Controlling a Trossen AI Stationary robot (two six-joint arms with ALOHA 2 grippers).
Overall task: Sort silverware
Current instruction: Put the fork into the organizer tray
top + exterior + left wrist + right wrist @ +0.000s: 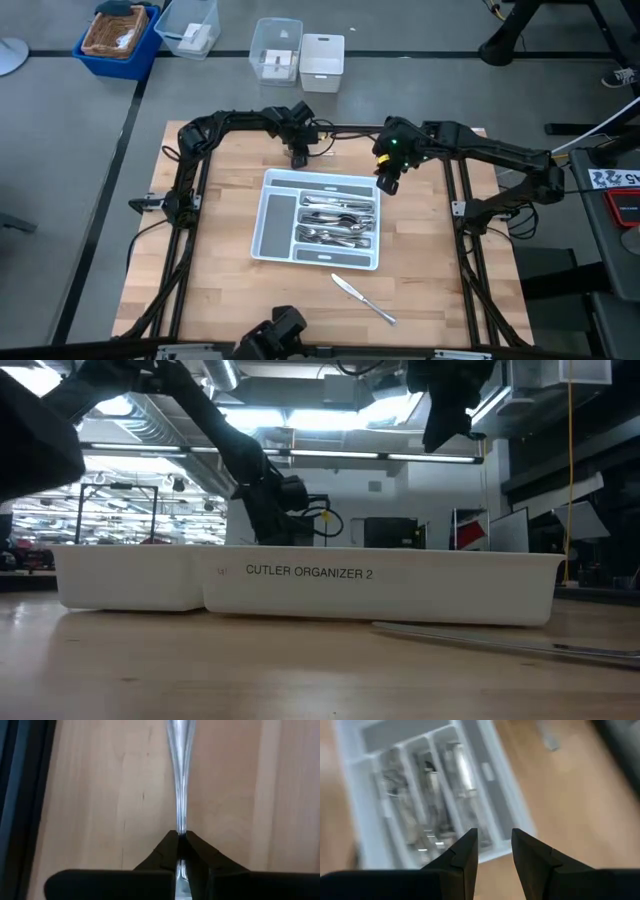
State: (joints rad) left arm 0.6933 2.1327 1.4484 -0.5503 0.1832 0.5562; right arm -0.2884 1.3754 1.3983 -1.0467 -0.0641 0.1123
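Note:
The silver piece will go down from my left gripper into the white tray's filled compartment [338, 238] nearest the table knife. The silver piece is just beyond the tray's far edge.
The white tray [272, 182] lies mid-table with several pieces of silverware [335, 222] in its right-hand compartments. One table knife [362, 298] lies flat on the wood near the table's near edge, also in the low view [500, 640]. My left gripper [298, 157] is just beyond the tray's far edge, shut on a slim silver piece [179, 780]. My right gripper [388, 183] hangs open above the tray's far right corner and touches nothing. In its wrist view [495, 840] the filled compartments [425, 795] show below it. My left gripper [179, 834] pinches the narrow shaft [179, 822] of a silver piece between its two fingertips. The piece runs on straight away from the fingers, along their line, over the bare wood. Its far end is cut off by the frame, so which kind it is does not show.
Past the table's far edge stand a blue bin [120, 35], two clear bins [190, 25] [277, 50] and a white box [322, 60]. Dark frame rails [185, 230] [470, 240] run along both sides of the table. Bare wood lies left and right of the tray.

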